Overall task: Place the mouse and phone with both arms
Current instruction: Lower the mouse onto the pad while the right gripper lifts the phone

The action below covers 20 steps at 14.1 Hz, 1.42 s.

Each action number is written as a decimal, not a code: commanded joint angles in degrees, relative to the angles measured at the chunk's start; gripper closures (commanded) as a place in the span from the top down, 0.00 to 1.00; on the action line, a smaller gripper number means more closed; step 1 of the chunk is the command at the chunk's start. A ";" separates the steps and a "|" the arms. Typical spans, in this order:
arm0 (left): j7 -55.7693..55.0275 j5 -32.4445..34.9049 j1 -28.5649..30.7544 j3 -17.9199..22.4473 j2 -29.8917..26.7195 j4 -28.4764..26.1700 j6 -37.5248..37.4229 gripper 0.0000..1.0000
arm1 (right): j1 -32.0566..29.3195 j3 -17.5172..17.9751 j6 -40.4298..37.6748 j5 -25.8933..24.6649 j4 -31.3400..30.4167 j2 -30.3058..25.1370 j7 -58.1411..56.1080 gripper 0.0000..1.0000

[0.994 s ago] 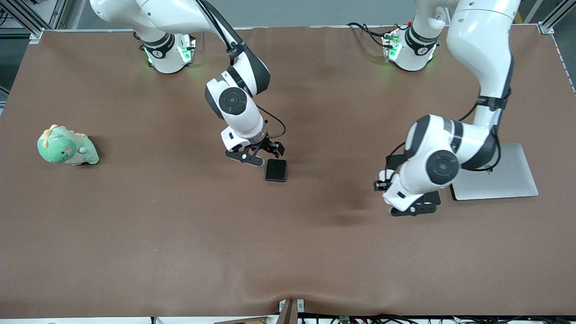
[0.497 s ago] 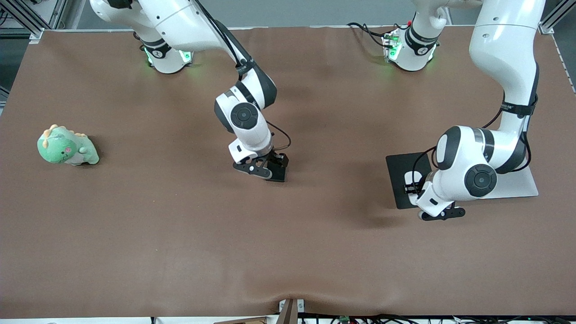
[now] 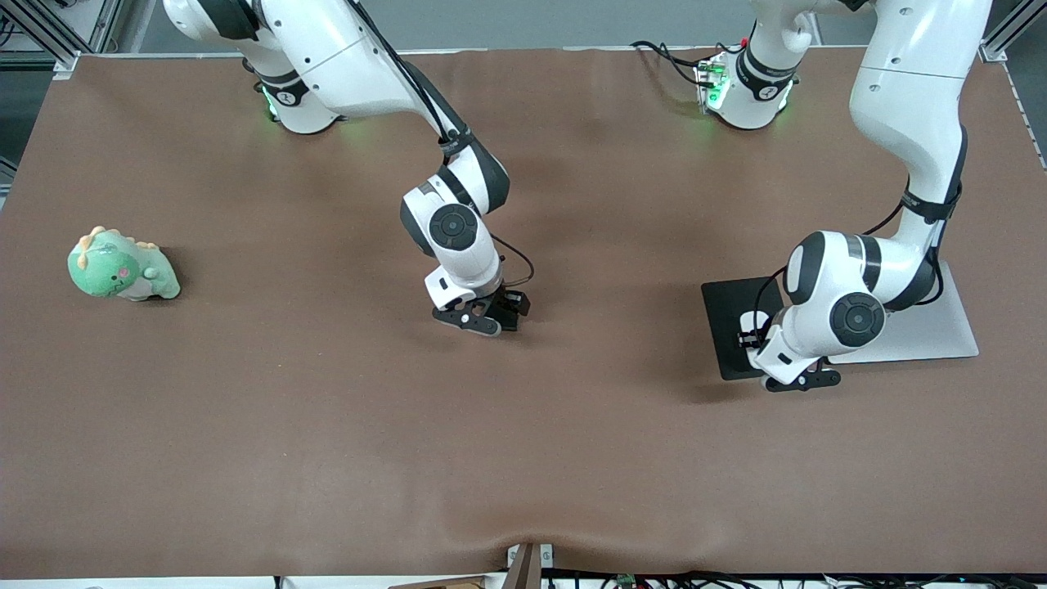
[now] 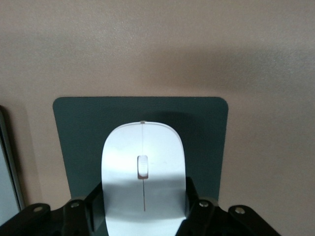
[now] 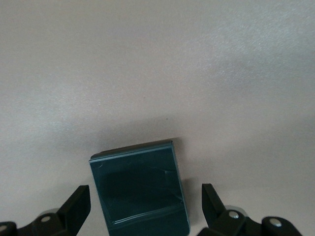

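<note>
Next, my left gripper lets go of the white mouse on the middle of the black mouse pad (image 3: 752,334) (image 4: 144,181), beside the laptop.
The white mouse (image 3: 750,321) is held just above the black mouse pad (image 3: 724,307) beside the laptop. My left gripper (image 3: 757,342) is low over the pad and shut on the mouse; in the left wrist view the mouse (image 4: 142,162) fills the gap of the gripper (image 4: 143,206), with both fingers against its sides. The black phone (image 5: 140,191) lies flat on the brown table near the middle. My right gripper (image 3: 491,317) is down over it and hides most of it in the front view. In the right wrist view the gripper (image 5: 145,206) is open, its fingers apart from the phone's two sides.
A silver laptop (image 3: 941,331) lies closed at the left arm's end of the table, close to the pad; its edge shows in the left wrist view (image 4: 7,172). A green plush dinosaur (image 3: 123,268) sits at the right arm's end. Brown cloth covers the table.
My right gripper has come down from beside the phone to straddle it. My left arm has swung toward the laptop and its gripper has carried the mouse over the pad.
</note>
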 commanded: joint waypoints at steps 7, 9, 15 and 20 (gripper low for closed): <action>2.60 1.06 0.30 -0.40 0.40 -2.54 3.80 0.28 | 1.67 -0.13 1.98 -2.41 2.10 3.23 1.16 1.00; 2.60 1.06 0.30 -0.49 0.76 -2.46 4.25 0.37 | 1.76 -0.13 3.40 -2.41 2.10 3.67 1.07 1.00; 2.60 1.06 0.48 -0.49 0.15 -3.42 4.16 0.61 | 1.06 -0.31 0.00 -3.46 3.32 2.54 0.19 0.00; 2.69 1.06 0.57 -0.40 -1.00 -5.18 3.81 0.60 | -0.17 -0.48 -16.37 -2.76 11.42 1.83 1.15 0.00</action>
